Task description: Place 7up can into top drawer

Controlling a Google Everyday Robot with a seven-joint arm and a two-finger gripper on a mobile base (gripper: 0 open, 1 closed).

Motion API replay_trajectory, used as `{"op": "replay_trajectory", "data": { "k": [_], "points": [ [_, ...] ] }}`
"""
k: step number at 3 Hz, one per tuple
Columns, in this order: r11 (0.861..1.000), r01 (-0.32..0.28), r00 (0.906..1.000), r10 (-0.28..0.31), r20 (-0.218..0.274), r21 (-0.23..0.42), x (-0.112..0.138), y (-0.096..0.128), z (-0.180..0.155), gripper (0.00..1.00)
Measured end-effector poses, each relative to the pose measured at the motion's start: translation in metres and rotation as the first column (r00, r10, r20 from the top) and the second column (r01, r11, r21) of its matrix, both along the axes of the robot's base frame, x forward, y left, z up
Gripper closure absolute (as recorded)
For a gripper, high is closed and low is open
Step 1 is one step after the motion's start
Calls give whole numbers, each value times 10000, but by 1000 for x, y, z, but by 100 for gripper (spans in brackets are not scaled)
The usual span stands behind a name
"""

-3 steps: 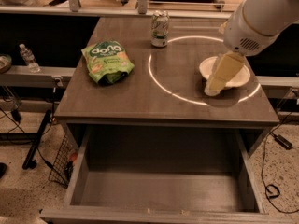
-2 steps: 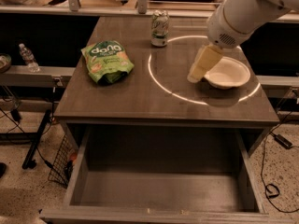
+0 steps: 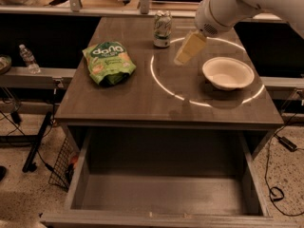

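Note:
Next, my gripper goes to the upper part of the 7up can (image 3: 162, 21) and closes there.
The 7up can (image 3: 162, 28) stands upright at the far middle of the table top (image 3: 142, 99); it is silvery-white with green markings. My gripper (image 3: 185, 53) hangs from the white arm (image 3: 223, 8) at the upper right, just right of the can and a little nearer, above the table and apart from the can. It holds nothing that I can see. The top drawer (image 3: 161, 201) is pulled open below the table's front edge, a wide shallow grey box with nothing inside.
A green snack bag (image 3: 108, 62) lies on the left of the table. A white bowl (image 3: 227, 73) sits on the right, inside a bright light ring. A water bottle (image 3: 28, 58) stands on a ledge at the left. Cables lie on the floor at both sides.
My arm and gripper have swung left across the table, from over the white bowl to a spot just right of the 7up can. Nothing else moved.

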State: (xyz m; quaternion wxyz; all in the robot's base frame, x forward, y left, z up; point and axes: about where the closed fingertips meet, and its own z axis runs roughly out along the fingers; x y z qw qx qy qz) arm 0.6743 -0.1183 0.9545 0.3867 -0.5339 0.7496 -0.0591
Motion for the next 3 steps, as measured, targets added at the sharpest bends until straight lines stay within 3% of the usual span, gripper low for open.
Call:
{"op": "replay_trajectory", "data": {
  "k": [1,2,3],
  "points": [
    [10000,-1,10000,1,0,0,0,0,0,0],
    [9978,103,9999,-109,92,662,6,1,-4,0],
    [9800,253,9994,-298,201,1973,37,15,-16,0]
  ]
}}
